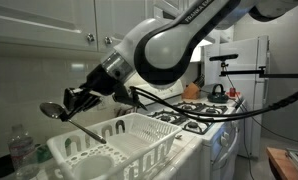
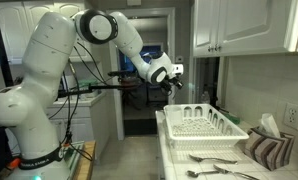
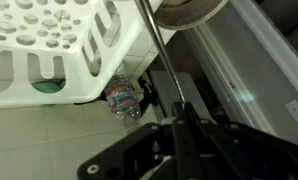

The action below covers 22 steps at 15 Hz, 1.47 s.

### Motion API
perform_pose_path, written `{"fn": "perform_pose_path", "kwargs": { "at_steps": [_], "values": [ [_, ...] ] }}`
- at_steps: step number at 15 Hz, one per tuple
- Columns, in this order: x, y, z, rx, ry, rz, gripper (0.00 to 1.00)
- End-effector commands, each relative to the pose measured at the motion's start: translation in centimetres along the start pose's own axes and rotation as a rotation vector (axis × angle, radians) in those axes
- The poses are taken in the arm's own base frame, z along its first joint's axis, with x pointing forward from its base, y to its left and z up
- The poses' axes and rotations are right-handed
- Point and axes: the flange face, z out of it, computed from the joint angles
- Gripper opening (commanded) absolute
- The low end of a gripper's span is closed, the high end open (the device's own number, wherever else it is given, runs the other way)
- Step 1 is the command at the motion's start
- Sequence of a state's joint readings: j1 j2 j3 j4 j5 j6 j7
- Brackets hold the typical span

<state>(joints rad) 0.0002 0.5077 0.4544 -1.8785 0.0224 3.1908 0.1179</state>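
The robot's gripper will release the metal spoon at the near corner of the white dish rack [image 1: 71, 170]. The spoon is still held in the air above it.
My gripper [image 1: 77, 99] is shut on the thin handle of a metal spoon [image 1: 53, 110] and holds it in the air above the near corner of a white dish rack [image 1: 119, 140]. In the wrist view the handle [image 3: 154, 60] runs from the jaws [image 3: 177, 125] up to the top edge, beside the rack [image 3: 49, 40]. In an exterior view the gripper [image 2: 173, 74] hangs just above the rack's far end [image 2: 199, 125]. The rack holds a white cup.
A plastic water bottle [image 1: 22, 150] stands beside the rack and also shows in the wrist view [image 3: 124, 98]. Several metal utensils [image 2: 214, 160] and a striped tissue box [image 2: 269, 148] lie on the counter. A stove with a kettle [image 1: 217, 90] lies beyond, under the cabinets.
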Motion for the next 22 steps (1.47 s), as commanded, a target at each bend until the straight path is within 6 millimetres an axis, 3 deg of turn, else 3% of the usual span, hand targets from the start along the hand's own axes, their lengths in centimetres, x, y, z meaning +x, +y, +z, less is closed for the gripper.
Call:
{"fn": "perform_pose_path", "kwargs": {
  "at_steps": [1,22],
  "values": [
    [-0.2,0.3,1.5,0.048,0.004,-0.029,0.01],
    [-5.0,2.5,5.2,0.171,0.07,-0.208,0.01]
  ]
}}
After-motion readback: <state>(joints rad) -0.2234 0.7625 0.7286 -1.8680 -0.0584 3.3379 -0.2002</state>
